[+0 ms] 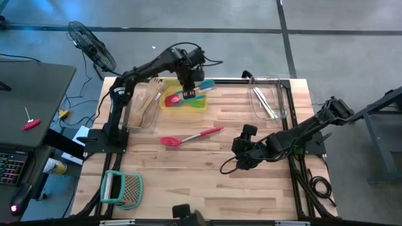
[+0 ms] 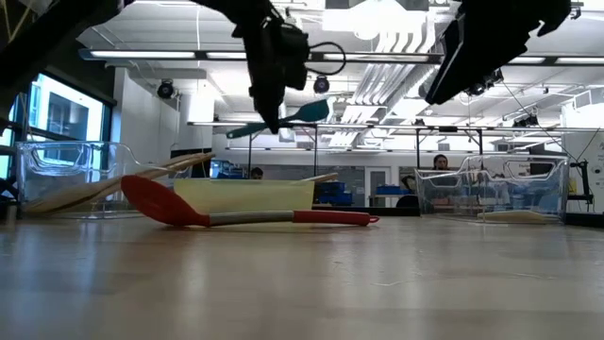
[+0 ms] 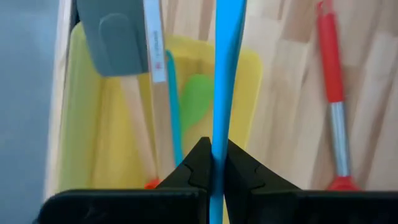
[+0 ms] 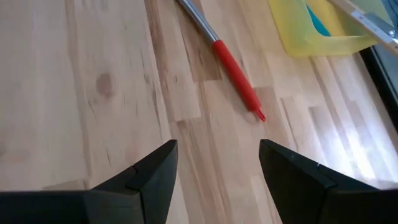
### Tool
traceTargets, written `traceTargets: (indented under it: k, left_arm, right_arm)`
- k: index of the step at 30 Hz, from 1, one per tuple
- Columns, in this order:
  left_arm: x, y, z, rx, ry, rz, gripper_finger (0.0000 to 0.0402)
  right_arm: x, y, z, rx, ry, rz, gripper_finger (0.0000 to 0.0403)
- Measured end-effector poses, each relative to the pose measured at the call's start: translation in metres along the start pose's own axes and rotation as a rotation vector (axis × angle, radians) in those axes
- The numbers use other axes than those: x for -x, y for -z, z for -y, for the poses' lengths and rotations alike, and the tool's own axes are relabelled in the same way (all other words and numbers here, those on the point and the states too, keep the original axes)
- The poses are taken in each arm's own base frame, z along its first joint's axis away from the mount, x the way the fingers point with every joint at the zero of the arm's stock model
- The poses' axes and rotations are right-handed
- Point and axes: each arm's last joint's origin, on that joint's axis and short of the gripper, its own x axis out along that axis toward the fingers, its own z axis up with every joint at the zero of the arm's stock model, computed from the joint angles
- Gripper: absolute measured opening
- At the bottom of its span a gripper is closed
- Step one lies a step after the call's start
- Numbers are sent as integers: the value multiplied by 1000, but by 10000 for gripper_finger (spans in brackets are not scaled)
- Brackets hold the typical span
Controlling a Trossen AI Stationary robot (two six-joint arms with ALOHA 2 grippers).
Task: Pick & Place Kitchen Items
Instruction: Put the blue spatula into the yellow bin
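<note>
The blue spatula, now held above the yellow bin, will go down from my left gripper along the near side of the yellow bin (image 1: 191, 107) (image 3: 227, 143), beside the green utensil.
My left gripper (image 1: 187, 91) is shut on a blue spatula (image 2: 283, 119) and holds it in the air above the yellow bin (image 1: 183, 107), which holds a red, a green and a blue utensil. A red spoon (image 1: 188, 136) with a metal shaft lies flat on the wooden table in front of the bin. My right gripper (image 1: 239, 149) hangs open above the table to the right of the spoon's handle end (image 4: 252, 102), touching nothing. My left gripper pinches the blue spatula's handle (image 3: 219, 134) between its two fingers, about midway along it. The fingers (image 3: 239, 168) come from above, pointing down, and lie across the handle. The spatula is lifted clear over the bin, nearly level, its blade end (image 2: 316, 111) a little higher.
A clear container (image 1: 143, 103) with wooden utensils stands left of the bin, another (image 1: 269, 97) with utensils at the far right. A grey blade (image 3: 115, 37) shows over the bin, beside a wooden handle with a white label. A green-handled grater (image 1: 122, 188) lies at the near left.
</note>
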Motion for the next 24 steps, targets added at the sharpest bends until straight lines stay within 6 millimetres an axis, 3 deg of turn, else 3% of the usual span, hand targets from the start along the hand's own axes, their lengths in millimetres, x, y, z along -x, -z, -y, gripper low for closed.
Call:
traceTargets:
  k: [5, 17, 24]
  left_arm:
    - [-16, 3, -9, 24, 88, 58, 10]
    - [-65, 20, -9, 30, 121, -11, 12]
    - [-79, 29, -10, 52, 141, -45, 25]
  right_arm:
    - [0, 0, 0, 25, 0, -1, 219]
    - [0, 0, 0, 31, 1, -2, 219]
    - [0, -1, -1, 24, -5, 8, 219]
